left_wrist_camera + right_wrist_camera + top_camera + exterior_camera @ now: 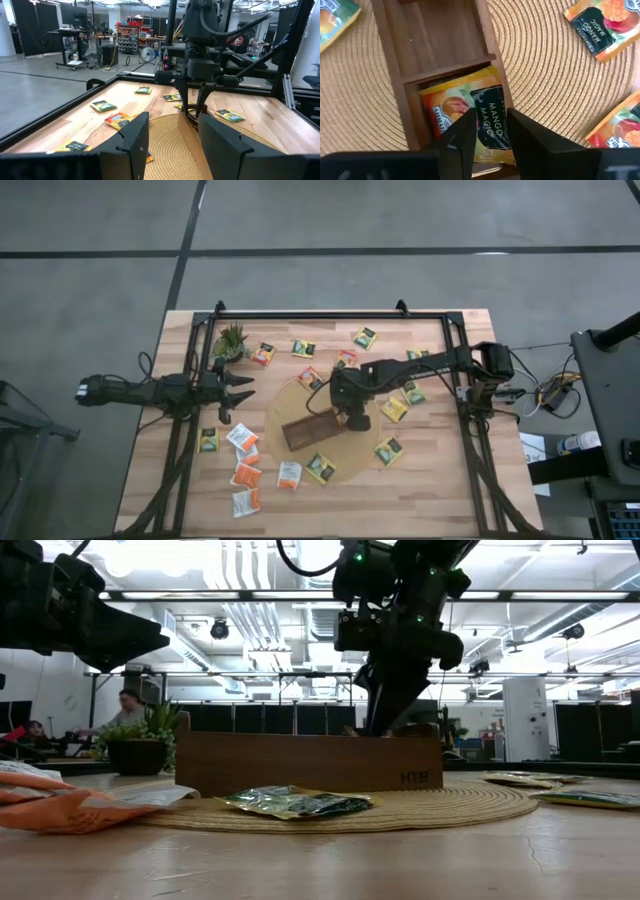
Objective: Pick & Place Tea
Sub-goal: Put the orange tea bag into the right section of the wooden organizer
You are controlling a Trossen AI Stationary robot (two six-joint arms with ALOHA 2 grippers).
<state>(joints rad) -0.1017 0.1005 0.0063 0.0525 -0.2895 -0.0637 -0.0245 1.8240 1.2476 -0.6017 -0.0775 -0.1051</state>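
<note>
The tray lies at a slant with the tea sachet's [474,111] dark edge at its side, so next my right gripper should close at that side, turn the tray straight and then let go.
A brown wooden tray [303,433] sits on a round woven mat [350,468] at mid-table. A yellow and dark-green tea sachet [470,102] lies slanted in the tray's right end compartment, its upper edge against the divider [445,70]. My right gripper [492,131] points steeply down over that sachet, its fingers a narrow gap apart. The middle compartment [437,35] holds nothing. Several more tea sachets [247,475] lie loose on the table and mat. My left gripper [232,388] waits open at the table's left, pointing level toward the tray. My right gripper comes at the sachet in the end compartment from above, slanting, with its fingertips [462,132] just over the sachet's printed face [490,117]. Whether they touch it, I cannot tell.
A small potted plant [231,342] stands at the far left. Loose sachets lie along the far edge [303,348], right of the tray [395,409] and near left [243,502]. One sachet [295,803] lies on the mat in front of the tray. A black frame [330,315] rims the table.
</note>
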